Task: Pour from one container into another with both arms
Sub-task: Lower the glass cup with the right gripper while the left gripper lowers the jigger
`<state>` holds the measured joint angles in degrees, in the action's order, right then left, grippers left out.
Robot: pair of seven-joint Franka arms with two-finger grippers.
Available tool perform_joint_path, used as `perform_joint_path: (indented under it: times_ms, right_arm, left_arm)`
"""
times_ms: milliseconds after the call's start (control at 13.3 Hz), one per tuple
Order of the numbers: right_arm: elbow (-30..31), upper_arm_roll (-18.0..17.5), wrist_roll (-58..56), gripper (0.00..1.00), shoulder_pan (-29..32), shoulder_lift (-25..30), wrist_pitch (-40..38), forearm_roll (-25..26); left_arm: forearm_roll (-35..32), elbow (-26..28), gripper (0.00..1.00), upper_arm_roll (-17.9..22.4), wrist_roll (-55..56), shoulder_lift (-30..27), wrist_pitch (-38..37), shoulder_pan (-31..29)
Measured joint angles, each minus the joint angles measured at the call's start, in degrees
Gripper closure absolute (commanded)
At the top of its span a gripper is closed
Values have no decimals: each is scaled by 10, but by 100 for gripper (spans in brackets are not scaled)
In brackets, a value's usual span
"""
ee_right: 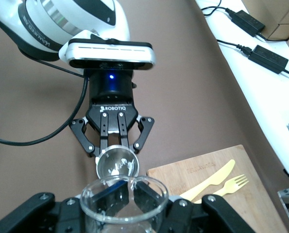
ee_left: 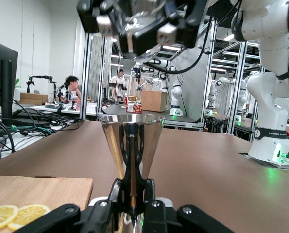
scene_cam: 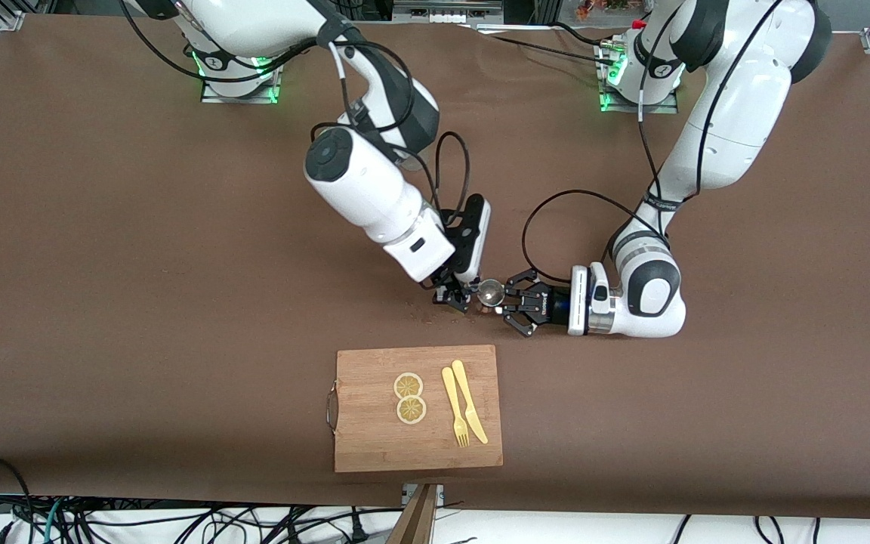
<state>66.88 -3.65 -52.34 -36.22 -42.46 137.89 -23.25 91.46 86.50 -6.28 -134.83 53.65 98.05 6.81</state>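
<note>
My right gripper will put the beaker down on the bare table (scene_cam: 243, 287) past the cutting board's handle side, straight ahead of that arm's base.
A small metal hourglass-shaped jigger (scene_cam: 490, 291) stands upright at the table's middle, with my left gripper (scene_cam: 507, 301) shut on its waist. In the left wrist view the jigger (ee_left: 132, 141) rises from between the fingers of the left gripper (ee_left: 133, 194). My right gripper (scene_cam: 456, 296) is shut on a clear glass beaker (ee_right: 122, 199) with a spout. The beaker's rim leans toward the jigger's open mouth (ee_right: 116, 162), just beside and above it. The right gripper (ee_left: 134, 24) shows above the jigger in the left wrist view.
A wooden cutting board (scene_cam: 374, 438) lies nearer the front camera than the grippers, carrying two lemon slices (scene_cam: 408, 397) and a yellow fork and knife (scene_cam: 461, 408). Small specks dot the brown tabletop by the right gripper. Both arms' cables loop above the table's middle.
</note>
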Motion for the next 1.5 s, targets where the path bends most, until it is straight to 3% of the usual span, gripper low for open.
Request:
perform_joint_path:
  times_ms: [300,525,675,900,1200,1500]
  right_arm:
    - [15,1,-112,93,34,5,0,-126]
    - [42,2,-230,93,71,13,-15,-233]
    - [52,5,-314,93,108,15,-67,-290]
    - [63,7,-436,93,194,16,-191,-331]
    - [103,7,-592,93,313,16,-337,-358]
    - [214,7,-766,92,395,8,-385,-407]
  left_arm:
    - [-12,9,100,23,-35,0,-58,-51]
    - [-75,10,100,40,-50,-1,-109,-116]
    - [-123,10,100,83,-61,-2,-159,-152]
    - [-181,10,100,160,-100,-4,-220,-191]
    - [-251,12,100,194,-171,-3,-268,-242]
    - [-255,19,100,228,-216,17,-311,-250]
